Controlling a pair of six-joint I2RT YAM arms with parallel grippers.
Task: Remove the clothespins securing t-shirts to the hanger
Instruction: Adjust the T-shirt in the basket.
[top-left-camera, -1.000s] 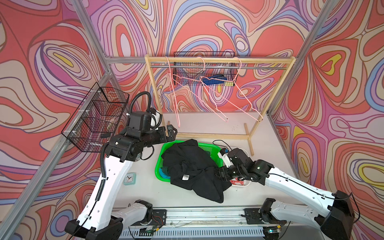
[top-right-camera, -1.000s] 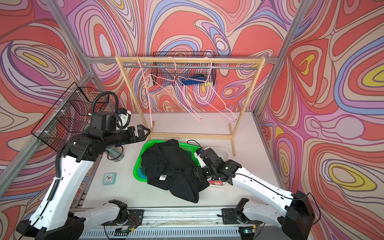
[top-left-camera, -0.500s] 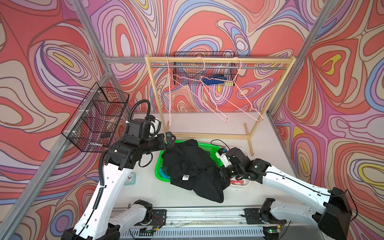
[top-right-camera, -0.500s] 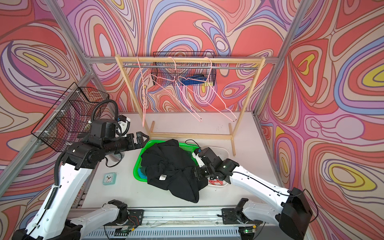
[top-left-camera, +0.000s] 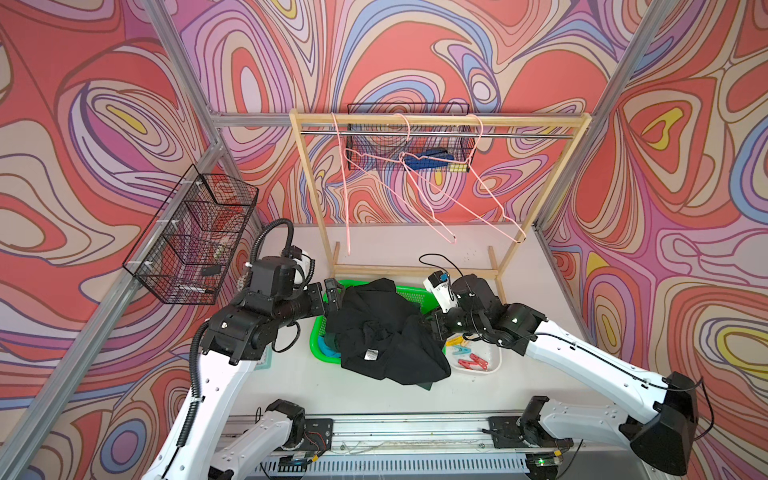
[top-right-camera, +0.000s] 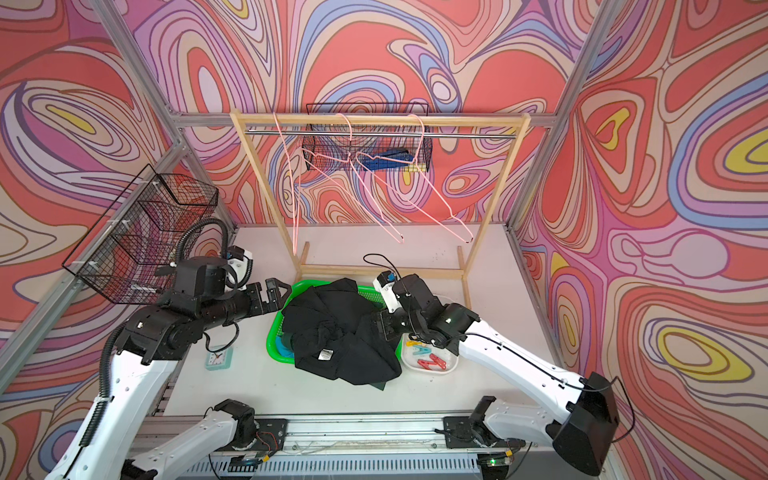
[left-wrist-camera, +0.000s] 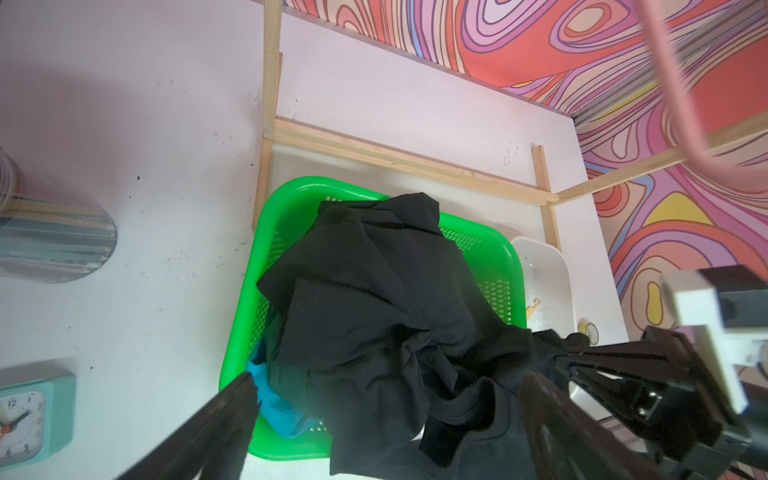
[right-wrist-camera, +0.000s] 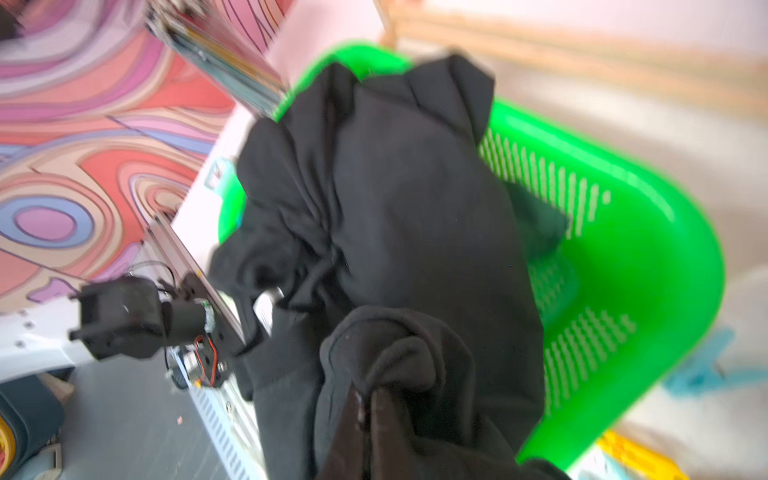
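Observation:
My right gripper will let go of the fold of black t-shirt on the heap's edge (top-left-camera: 409, 316) (right-wrist-camera: 508, 232), close to the back rim of the green basket.
A black t-shirt (top-left-camera: 374, 328) lies heaped over a green basket (top-left-camera: 318, 345), spilling off its front. A turquoise t-shirt (left-wrist-camera: 278, 407) and a dark green one (right-wrist-camera: 540, 224) peek out underneath. My right gripper (right-wrist-camera: 368, 399) is shut on a fold of the black t-shirt at the heap's right side (top-left-camera: 432, 326). My left gripper (left-wrist-camera: 390, 382) hangs open over the heap's left back edge (top-left-camera: 332, 297), gripping nothing. Several clothespins (top-left-camera: 465, 357) lie loose in a white tray (top-left-camera: 494, 361). The three pink wire hangers (top-left-camera: 432, 195) hang bare.
The wooden rack (top-left-camera: 440, 120) stands behind the basket. A wire basket (top-left-camera: 195, 241) hangs on the left wall and another (top-left-camera: 411, 141) on the back wall. A small teal clock (top-right-camera: 219, 358) sits left of the green basket.
My right gripper has shut on the fold of the black t-shirt. My left arm has come down and forward to the basket's left back edge, still open.

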